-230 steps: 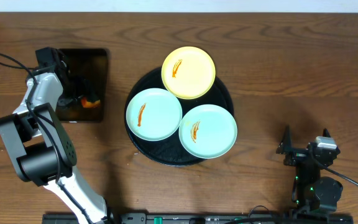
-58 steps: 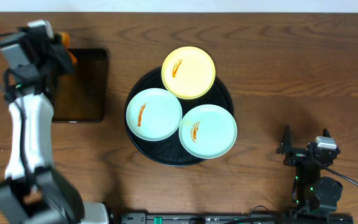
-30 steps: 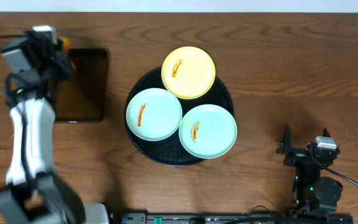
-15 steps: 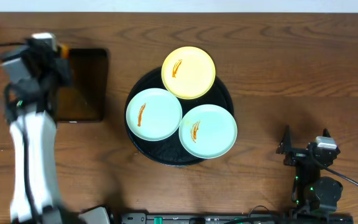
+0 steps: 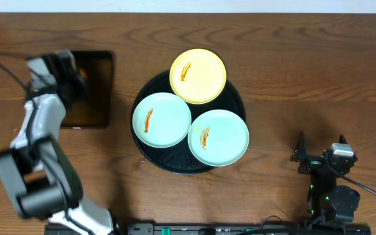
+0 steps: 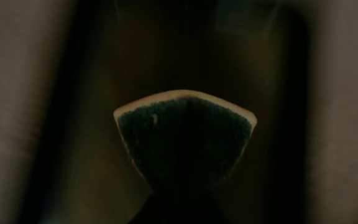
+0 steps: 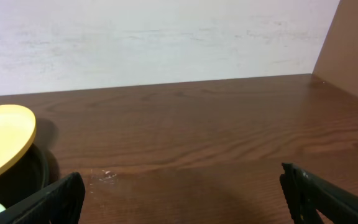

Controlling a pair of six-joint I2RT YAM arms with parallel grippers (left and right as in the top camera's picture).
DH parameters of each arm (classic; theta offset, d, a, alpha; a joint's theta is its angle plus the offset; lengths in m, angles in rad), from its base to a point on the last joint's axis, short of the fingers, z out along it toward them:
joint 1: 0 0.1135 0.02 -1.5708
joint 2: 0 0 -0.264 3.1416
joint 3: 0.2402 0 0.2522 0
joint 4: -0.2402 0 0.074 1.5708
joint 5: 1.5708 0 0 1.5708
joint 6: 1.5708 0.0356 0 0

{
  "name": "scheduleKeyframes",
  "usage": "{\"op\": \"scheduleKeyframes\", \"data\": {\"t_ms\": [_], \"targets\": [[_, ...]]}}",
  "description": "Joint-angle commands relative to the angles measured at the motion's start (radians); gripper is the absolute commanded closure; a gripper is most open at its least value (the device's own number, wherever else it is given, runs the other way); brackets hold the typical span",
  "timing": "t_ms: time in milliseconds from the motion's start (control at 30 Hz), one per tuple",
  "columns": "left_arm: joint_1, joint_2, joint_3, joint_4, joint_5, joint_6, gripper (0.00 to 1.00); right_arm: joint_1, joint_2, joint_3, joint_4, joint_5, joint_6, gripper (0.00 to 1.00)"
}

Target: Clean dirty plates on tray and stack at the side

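Note:
My left gripper should release the sponge next to the orange smear on the mint-blue plate [image 5: 161, 127] that is nearest to the rectangular tray.
Three dirty plates lie on the round black tray [image 5: 237, 98]: a pale yellow plate [image 5: 198, 76] at the back, one mint-blue plate [image 5: 162, 119] on the left and another mint-blue plate [image 5: 218, 137] at the front right. Each carries an orange smear. My left gripper [image 5: 70, 70] hangs over the small rectangular tray, well left of the plates. It is shut on a sponge [image 6: 185, 137] with a dark green scrub face and a yellow edge. My right gripper [image 5: 320, 155] rests open near the table's front right, with nothing between its fingers [image 7: 61, 199].
A small black rectangular tray [image 5: 96, 104] with dark liquid lies at the back left. The right wrist view shows bare wooden table, a white wall behind, the yellow plate's edge [image 7: 2, 140] and the round tray's rim [image 7: 35, 171] at far left.
My left arm has moved up, lifting the gripper and sponge over the rectangular tray. The plates and the right arm have not moved.

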Motion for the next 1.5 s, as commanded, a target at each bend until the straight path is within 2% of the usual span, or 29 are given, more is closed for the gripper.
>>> {"op": "scheduleKeyframes", "data": {"t_ms": [0,167,300,400,567,667,733,933,1133,1467], "targets": [[0.005,-0.088,0.031,-0.013,-0.065,0.014,0.93,-0.008,-0.002,-0.002,-0.005,0.006,-0.007,0.01],[0.005,-0.332,0.038,0.009,-0.043,-0.023,0.93,-0.008,-0.002,-0.002,-0.005,0.006,-0.007,0.01],[0.004,-0.546,0.038,0.041,0.086,-0.062,0.93,-0.008,-0.002,-0.002,-0.004,0.006,-0.007,0.01],[0.004,-0.651,0.038,-0.006,0.173,-0.098,0.92,-0.008,-0.002,-0.002,-0.004,0.006,-0.007,0.01],[-0.021,-0.719,0.037,-0.217,0.192,-0.441,0.93,-0.008,-0.002,-0.002,-0.005,0.006,-0.007,0.01],[-0.059,-0.705,0.036,-0.381,0.191,-0.642,0.93,-0.008,-0.002,-0.002,-0.005,0.006,-0.007,0.01],[-0.09,-0.685,0.032,-0.454,0.192,-0.711,0.93,-0.008,-0.002,-0.002,-0.004,0.006,-0.007,0.01],[-0.27,-0.58,0.021,-0.515,0.202,-0.719,0.93,-0.008,-0.002,-0.002,-0.004,0.006,-0.007,0.01],[-0.473,-0.395,0.021,-0.401,0.15,-0.716,0.92,-0.008,-0.002,-0.002,-0.005,0.006,-0.007,0.01],[-0.55,-0.063,0.021,-0.354,0.145,-0.717,0.93,-0.008,-0.002,-0.002,-0.005,0.006,-0.007,0.01]]}}
